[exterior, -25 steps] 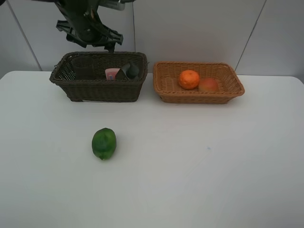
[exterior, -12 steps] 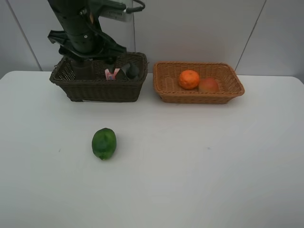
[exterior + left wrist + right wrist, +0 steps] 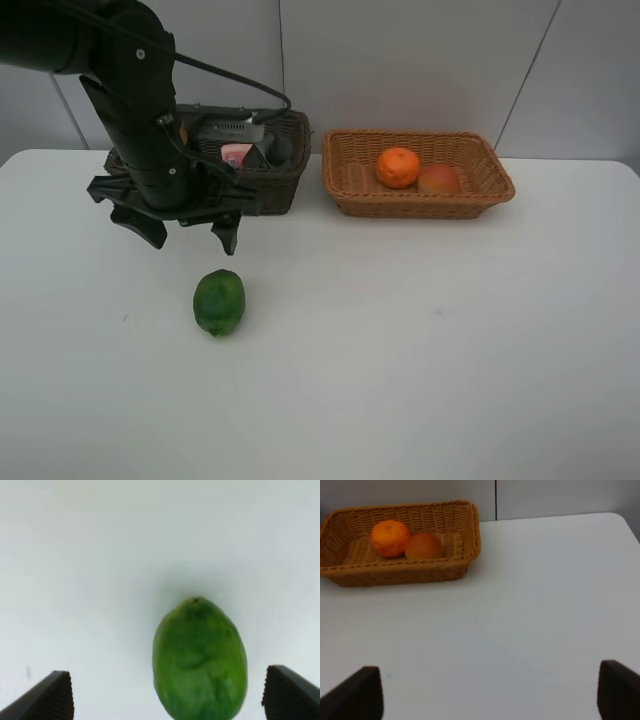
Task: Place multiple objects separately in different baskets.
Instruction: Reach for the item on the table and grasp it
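The robot's left gripper should move down and close on the green lime's middle (image 3: 219,301) (image 3: 200,664), one finger on either side.
A green lime (image 3: 219,302) lies on the white table, also in the left wrist view (image 3: 200,660). My left gripper (image 3: 190,236) is open and empty, just above and behind the lime, its fingertips (image 3: 50,695) wide on either side. The dark brown basket (image 3: 275,185) behind the arm holds the pink bottle (image 3: 237,154) and the dark green pump bottle (image 3: 275,148); the mauve cup is hidden. The light tan basket (image 3: 345,195) holds the orange (image 3: 398,167) and the reddish-orange fruit (image 3: 438,179), also in the right wrist view (image 3: 390,538). My right gripper (image 3: 490,695) is open over bare table, out of the exterior view.
The white table (image 3: 420,340) runs to a pale panelled wall (image 3: 420,60) behind the baskets. My left arm (image 3: 130,90) covers the left part of the dark basket.
My left arm has come down and forward from above the dark basket to just behind the lime. The lime and baskets have not moved.
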